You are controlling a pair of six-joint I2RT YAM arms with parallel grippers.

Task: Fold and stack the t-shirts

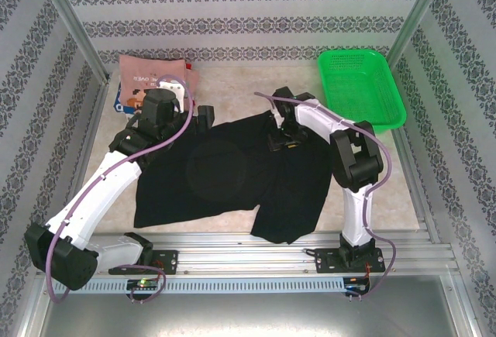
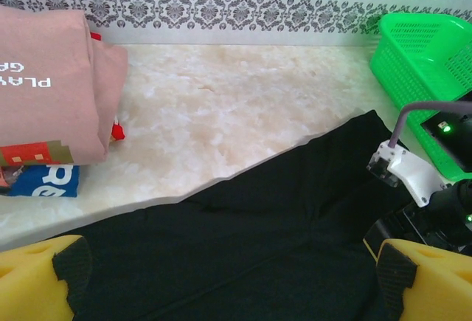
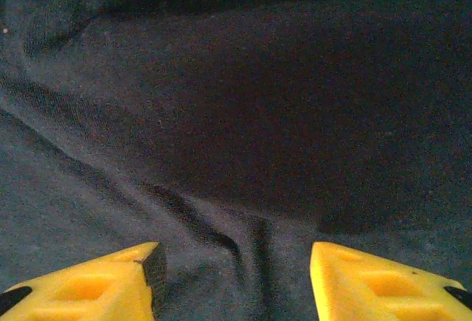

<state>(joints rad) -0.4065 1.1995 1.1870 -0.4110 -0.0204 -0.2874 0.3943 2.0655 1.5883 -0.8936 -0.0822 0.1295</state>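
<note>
My right gripper needs to move from over a small wrinkle inside the black t-shirt, short of the t-shirt's far edge, to that edge and pinch the cloth by the t-shirt's far corner (image 1: 267,117).
The big black t-shirt (image 1: 225,174) lies spread across the middle of the table, its right part folded over. At the back left a folded pink t-shirt (image 1: 151,70) rests on a blue-and-white one (image 1: 118,104). My left gripper (image 1: 204,114) hovers wide open at the black shirt's far edge (image 2: 258,240), its yellow fingers (image 2: 40,277) apart with nothing between them. The pink shirt (image 2: 44,92) and the blue one (image 2: 44,181) lie to its left. My right gripper (image 1: 283,142) is low over the black cloth (image 3: 236,114), jaws (image 3: 236,280) open above a small wrinkle.
A green mesh basket (image 1: 363,89) stands at the back right corner, seen also as the basket (image 2: 424,55) beyond my right wrist (image 2: 409,173). Patterned walls and metal posts enclose the marble table (image 1: 232,93), with a bare strip behind the black shirt.
</note>
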